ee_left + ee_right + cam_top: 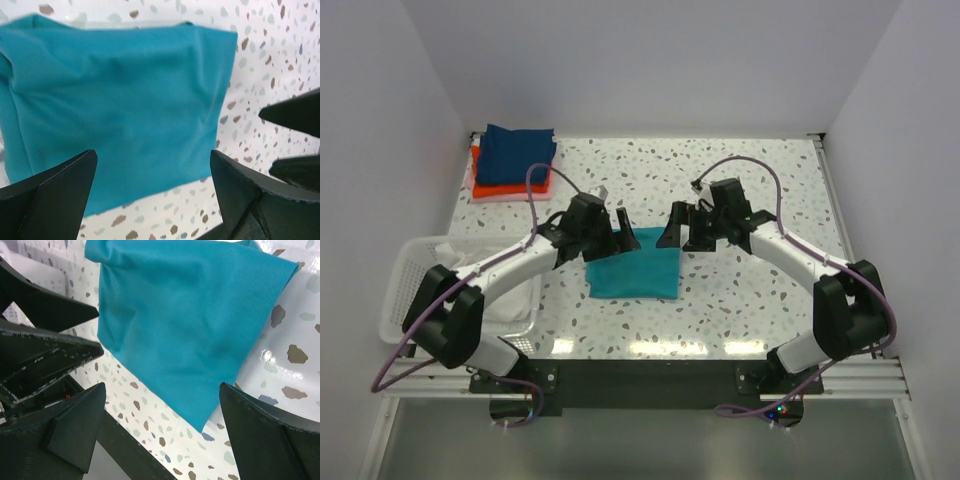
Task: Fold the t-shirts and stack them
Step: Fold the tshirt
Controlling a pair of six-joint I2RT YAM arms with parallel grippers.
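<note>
The teal t-shirt's basket-side edge [589, 269] [15, 132] should be gripped next by my left gripper, which will go there and close about midway along it.
A teal t-shirt [634, 267] lies folded into a flat rectangle at the middle of the speckled table. It fills the left wrist view [115, 105] and the right wrist view [190, 325]. My left gripper [617, 225] hovers open over its far left corner. My right gripper [678, 228] hovers open over its far right corner. Nothing sits between either pair of fingers. A stack of folded t-shirts rests at the back left: navy blue [520, 152] on top, orange-red [492, 186] under it, pink [510, 197] at the bottom.
A white slatted basket [402, 278] stands at the left edge, partly under the left arm. White walls close in the table on three sides. A raised rail [828, 185] runs along the right edge.
</note>
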